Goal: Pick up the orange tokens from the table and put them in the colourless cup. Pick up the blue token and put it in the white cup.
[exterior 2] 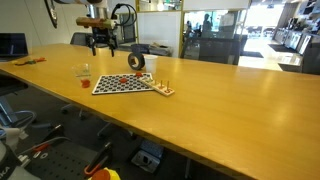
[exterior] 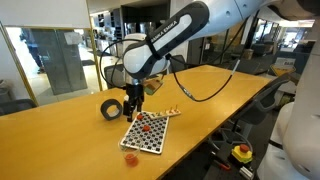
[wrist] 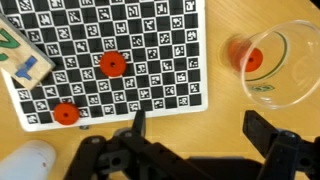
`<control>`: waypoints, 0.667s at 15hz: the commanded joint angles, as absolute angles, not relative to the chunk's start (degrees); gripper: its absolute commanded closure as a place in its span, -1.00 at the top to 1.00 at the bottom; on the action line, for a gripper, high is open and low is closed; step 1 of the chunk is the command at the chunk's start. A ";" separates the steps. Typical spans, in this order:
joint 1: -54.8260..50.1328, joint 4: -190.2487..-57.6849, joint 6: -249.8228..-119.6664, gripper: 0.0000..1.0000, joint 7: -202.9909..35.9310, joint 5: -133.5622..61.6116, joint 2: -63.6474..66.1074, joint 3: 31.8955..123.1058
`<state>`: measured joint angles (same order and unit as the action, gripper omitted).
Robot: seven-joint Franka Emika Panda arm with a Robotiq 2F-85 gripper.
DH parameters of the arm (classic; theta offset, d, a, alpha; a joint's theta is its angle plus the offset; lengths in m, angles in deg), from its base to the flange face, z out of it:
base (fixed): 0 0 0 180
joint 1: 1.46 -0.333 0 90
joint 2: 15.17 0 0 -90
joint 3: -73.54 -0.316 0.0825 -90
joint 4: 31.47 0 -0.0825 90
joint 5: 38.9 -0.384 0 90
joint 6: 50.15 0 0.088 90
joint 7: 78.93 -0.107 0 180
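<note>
My gripper will next move to the orange token near the middle of the checkered board (exterior: 146, 128) (wrist: 113, 64) and close on the sides of that token.
My gripper (wrist: 200, 132) hangs open over bare table (wrist: 215, 110), with nothing between its fingers. To its right in the wrist view stands the colourless cup (wrist: 285, 70) with two orange tokens (wrist: 252, 60) inside. Two more orange tokens (wrist: 112, 64) (wrist: 66, 113) lie on the black-and-white checkered board (wrist: 150, 40). The rounded white shape at the bottom left looks like the white cup (wrist: 28, 160). Both exterior views show the gripper (exterior: 133, 106) (exterior 2: 100, 44) above the table near the colourless cup (exterior: 131, 157) (exterior 2: 84, 71). The blue token is out of view.
A black tape roll (exterior: 112, 108) (exterior 2: 136, 61) stands beside the board (exterior: 150, 131) (exterior 2: 122, 84). A small wooden piece with green print (wrist: 22, 55) lies on the board's corner. Small wooden pieces (exterior 2: 163, 90) sit at the board's far end. The table edge runs near the cup (exterior: 175, 160).
</note>
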<state>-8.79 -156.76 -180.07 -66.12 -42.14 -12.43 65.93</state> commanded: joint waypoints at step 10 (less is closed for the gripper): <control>-6.77 -169.00 -198.85 1.00 -101.90 -32.85 -10.76 70.49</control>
<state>-6.70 -167.47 -195.16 -94.74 -35.47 -11.44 69.67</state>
